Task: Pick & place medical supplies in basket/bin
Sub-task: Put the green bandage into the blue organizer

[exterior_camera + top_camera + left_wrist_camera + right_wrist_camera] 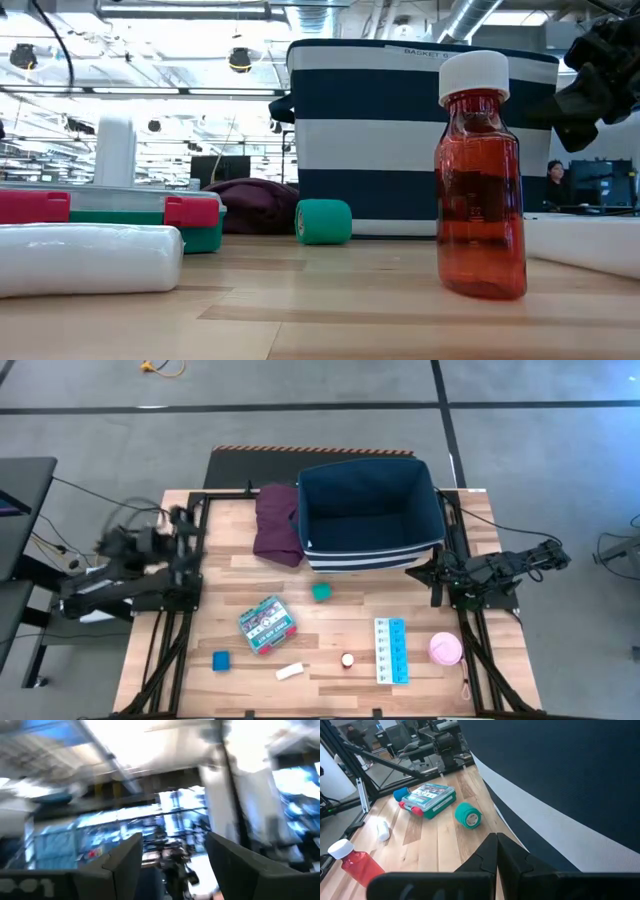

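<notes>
The middle of the green roll (pixel 321 591) (pixel 466 814), the item lying nearest the striped front of the navy-blue bin, is next for my right gripper to close around.
The navy-blue bin (pixel 370 510) with white stripes stands at the table's far middle and also shows in the low view (pixel 400 130). In front of it lie a green roll (pixel 321 592), a green-red flat box (pixel 266 623), a blue block (pixel 221 660), a white stick (pixel 289 671), a small red bottle with a white cap (pixel 347 659), a blue-white pill strip (pixel 391 650) and a pink roll (pixel 445 649). My right gripper (pixel 496 852) is shut and empty beside the bin's near right corner. My left gripper (pixel 172 865) is open and empty, raised at the table's left edge.
A maroon folded cloth (pixel 278 525) lies against the bin's left side. Black frame rails (pixel 170 630) run along both sides of the table. Bare wood lies between the items and the bin's front.
</notes>
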Robot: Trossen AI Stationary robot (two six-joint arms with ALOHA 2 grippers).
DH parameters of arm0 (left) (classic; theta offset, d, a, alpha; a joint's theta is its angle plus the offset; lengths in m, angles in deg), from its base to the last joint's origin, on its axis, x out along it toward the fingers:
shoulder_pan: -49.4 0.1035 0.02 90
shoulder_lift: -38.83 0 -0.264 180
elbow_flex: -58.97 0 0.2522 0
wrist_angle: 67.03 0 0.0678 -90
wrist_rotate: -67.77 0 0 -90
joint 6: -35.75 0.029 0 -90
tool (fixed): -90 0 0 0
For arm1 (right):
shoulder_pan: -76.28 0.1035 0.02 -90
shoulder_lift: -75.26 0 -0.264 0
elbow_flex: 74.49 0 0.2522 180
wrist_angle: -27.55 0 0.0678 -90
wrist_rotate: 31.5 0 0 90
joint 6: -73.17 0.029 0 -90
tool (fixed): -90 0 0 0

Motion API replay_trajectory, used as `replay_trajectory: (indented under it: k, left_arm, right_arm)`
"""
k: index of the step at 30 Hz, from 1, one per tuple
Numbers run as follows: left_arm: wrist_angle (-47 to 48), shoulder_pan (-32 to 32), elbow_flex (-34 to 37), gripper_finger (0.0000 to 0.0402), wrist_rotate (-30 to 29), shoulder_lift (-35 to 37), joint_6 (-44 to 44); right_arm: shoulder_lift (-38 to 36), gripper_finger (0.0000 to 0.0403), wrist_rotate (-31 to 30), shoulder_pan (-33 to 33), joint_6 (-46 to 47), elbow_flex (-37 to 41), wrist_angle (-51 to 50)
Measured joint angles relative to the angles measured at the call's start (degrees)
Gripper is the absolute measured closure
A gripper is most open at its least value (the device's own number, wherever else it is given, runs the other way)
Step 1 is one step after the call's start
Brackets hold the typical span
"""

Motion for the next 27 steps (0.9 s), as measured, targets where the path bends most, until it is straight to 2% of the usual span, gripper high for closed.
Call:
replay_trajectory:
  k: [2,3,6,9,12,15,17,21,27]
  left_arm:
    - [8.95,-0.25,-6.44,0.0191,-7.01,-2.25,-3.59]
    - [13.66,-0.35,-9.82,0.0191,-8.26,-3.76,-3.23]
    - [25.80,-0.40,-19.58,0.0191,-7.88,-9.23,1.62]
    - [32.59,-0.40,-27.42,0.0191,-7.92,-15.59,2.60]
    - [33.76,-0.40,-32.84,0.0191,-9.20,-21.01,1.21]
    - [33.08,-0.40,-36.63,0.0191,-9.25,-25.05,-2.56]
    - [33.05,-0.40,-38.21,0.0191,-8.94,-27.04,-5.69]
    - [33.14,-0.38,-39.16,0.0191,-8.36,-29.44,-10.33]
    - [33.88,-0.38,-39.22,0.0191,-9.50,-32.07,-11.24]
  right_arm:
    - [0.00,0.0403,-0.01,0.00,0.00,0.00,0.00]
    - [0.00,0.0403,-0.01,0.01,0.00,-0.02,0.00]
    - [0.00,0.0403,-0.40,-0.01,-0.04,0.00,0.21]
    - [0.04,0.0403,-2.75,-0.01,2.83,0.31,4.72]
    - [-0.13,0.0403,-3.03,-0.01,3.03,0.28,17.36]
    - [-0.11,0.0403,-3.03,-0.01,1.80,0.26,34.44]
    - [-0.14,0.0403,-2.96,-0.01,2.48,0.08,46.32]
    - [-0.11,0.0403,-2.96,-0.01,2.91,0.09,62.50]
    - [-0.20,0.0403,-1.75,0.01,1.03,-0.01,73.34]
